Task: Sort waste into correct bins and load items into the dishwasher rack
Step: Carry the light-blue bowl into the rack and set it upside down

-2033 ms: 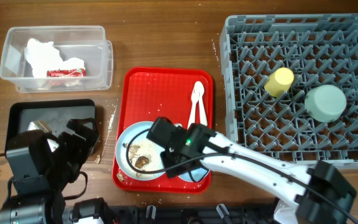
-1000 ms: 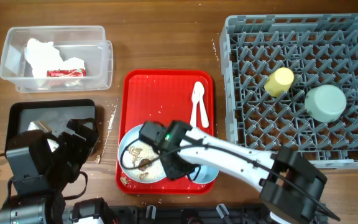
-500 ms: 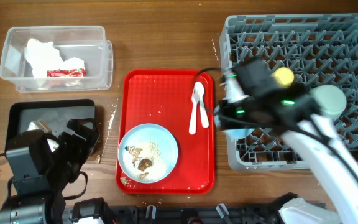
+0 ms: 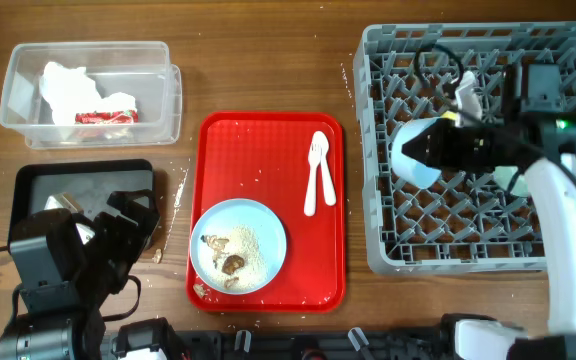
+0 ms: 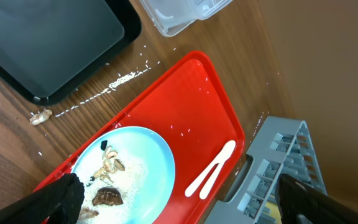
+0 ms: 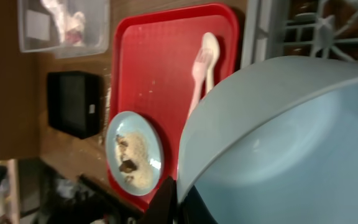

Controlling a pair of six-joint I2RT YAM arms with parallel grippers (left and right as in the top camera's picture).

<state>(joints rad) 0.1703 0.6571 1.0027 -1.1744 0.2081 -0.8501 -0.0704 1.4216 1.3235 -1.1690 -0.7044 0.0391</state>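
Note:
Next, my right gripper lets go of the light blue bowl in the grey rack (image 4: 445, 192), at a spot in front of the yellow-green cup.
My right gripper (image 4: 440, 143) is shut on the rim of the light blue bowl (image 4: 411, 152) and holds it tilted over the left part of the grey dishwasher rack (image 4: 378, 235). The bowl fills the right wrist view (image 6: 291, 137), with the jaws (image 6: 176, 200) pinching its edge. The light blue plate (image 4: 238, 245) with food scraps and the white spoon (image 4: 315, 172) lie on the red tray (image 4: 258, 140). My left gripper (image 5: 185, 205) is open and empty, low at the front left. The yellow-green cup (image 4: 452, 118) and pale green dish (image 4: 513, 180) are mostly hidden behind my right arm.
The clear box (image 4: 158, 95) at the back left holds a white tissue (image 4: 63, 85) and a red-and-white wrapper (image 4: 103, 116). The black tray (image 4: 78, 180) sits in front of it, partly under my left arm. A scrap (image 5: 41, 116) and crumbs lie on the wood beside it.
My right gripper has lifted the blue bowl off the red tray and carried it right, over the rack. The plate is now uncovered. The left arm has not moved.

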